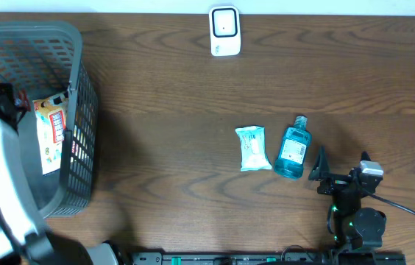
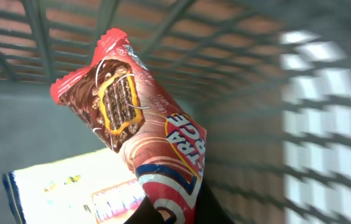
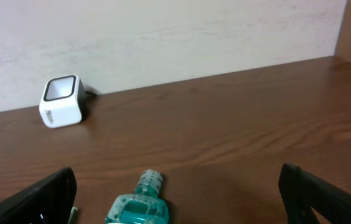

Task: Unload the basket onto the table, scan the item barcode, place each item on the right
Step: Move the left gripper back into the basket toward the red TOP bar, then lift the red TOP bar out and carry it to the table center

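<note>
The robot's left gripper needs to release the red snack pack on the wood (image 1: pixel 225 152) beside the pale green tissue pack, on the basket side.
The item in hand is a red chocolate-wafer snack pack (image 2: pixel 126 106). My left gripper (image 2: pixel 178 214) is shut on its lower end, inside the grey basket (image 2: pixel 256 93); the dark fingertips (image 2: pixel 150 213) pinch the wrapper from both sides. No barcode shows on the side facing the camera. From overhead, the left arm reaches into the basket (image 1: pixel 75 44) and only a red bit of the pack (image 1: pixel 22 101) shows. The white scanner (image 1: pixel 224 31) stands at the table's far edge, also seen as scanner (image 3: pixel 62 101). My right gripper (image 1: pixel 321 175) rests open by the blue bottle (image 1: pixel 293 149).
A white and orange packet (image 1: pixel 51 132) lies in the basket under the held pack, also seen as packet (image 2: pixel 70 186). A pale green tissue pack (image 1: pixel 252 148) lies beside the bottle (image 3: pixel 139 208) mid-table. Bare wood separates the basket from these.
</note>
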Available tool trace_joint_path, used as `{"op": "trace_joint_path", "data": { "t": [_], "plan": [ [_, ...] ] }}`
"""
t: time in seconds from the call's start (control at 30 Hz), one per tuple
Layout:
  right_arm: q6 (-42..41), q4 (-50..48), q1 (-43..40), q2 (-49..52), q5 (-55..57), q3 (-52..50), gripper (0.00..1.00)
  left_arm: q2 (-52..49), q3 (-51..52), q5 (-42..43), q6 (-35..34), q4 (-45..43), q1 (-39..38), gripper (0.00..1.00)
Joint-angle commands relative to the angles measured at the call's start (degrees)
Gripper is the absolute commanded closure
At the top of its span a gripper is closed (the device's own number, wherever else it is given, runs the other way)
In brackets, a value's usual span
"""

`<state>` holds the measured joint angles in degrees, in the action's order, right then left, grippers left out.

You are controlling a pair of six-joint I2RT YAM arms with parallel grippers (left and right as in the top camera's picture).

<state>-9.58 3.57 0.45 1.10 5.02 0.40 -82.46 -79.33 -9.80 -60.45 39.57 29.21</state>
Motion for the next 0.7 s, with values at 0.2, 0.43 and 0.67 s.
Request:
{"op": "trace_joint_path", "data": {
  "t": [0.2, 0.43, 0.67],
  "plan": [
    [0.66, 0.13, 0.31, -0.02, 0.85, -0.09, 0.01, 15.85, -0.22, 26.21, 8.83, -0.90, -4.87, 0.93],
    [0.66, 0.11, 0.31, -0.02, 0.87, -0.09, 0.01, 20.35, -0.17, 27.32, 21.27, -0.61, -22.60, 0.92],
    [0.66, 0.13, 0.31, -0.02, 0.87, -0.09, 0.01, 16.35, 0.90, 21.57, 31.87, 0.85, -43.63, 0.93]
  ]
}}
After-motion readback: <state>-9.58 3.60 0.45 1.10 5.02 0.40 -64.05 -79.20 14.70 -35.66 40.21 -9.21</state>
